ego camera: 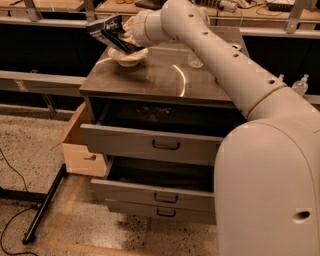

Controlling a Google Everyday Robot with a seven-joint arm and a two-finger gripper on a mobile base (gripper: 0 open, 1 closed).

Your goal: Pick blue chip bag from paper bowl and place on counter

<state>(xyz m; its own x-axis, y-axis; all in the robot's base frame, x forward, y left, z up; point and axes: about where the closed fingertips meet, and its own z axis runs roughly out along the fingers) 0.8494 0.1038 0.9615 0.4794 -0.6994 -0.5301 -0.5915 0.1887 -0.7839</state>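
The blue chip bag, now hanging just above the paper bowl, will be let go by my gripper on the counter (178,62) between the paper bowl and the clear plastic bottle.
The blue chip bag (106,30), dark navy with white lettering, hangs tilted in my gripper (121,37) just above the paper bowl (128,56). The gripper is shut on the bag's right end. The white bowl sits at the back left of the counter (165,80), a glossy grey-brown cabinet top. My white arm reaches from the lower right across the counter to the bowl. The bag is lifted clear of the bowl's rim.
A clear plastic bottle (195,59) stands on the counter behind my arm. Two cabinet drawers (155,142) stand pulled open below. A cardboard box (82,150) sits on the floor at the left, beside a black stand leg (45,205). Wooden tabletops (45,5) lie behind.
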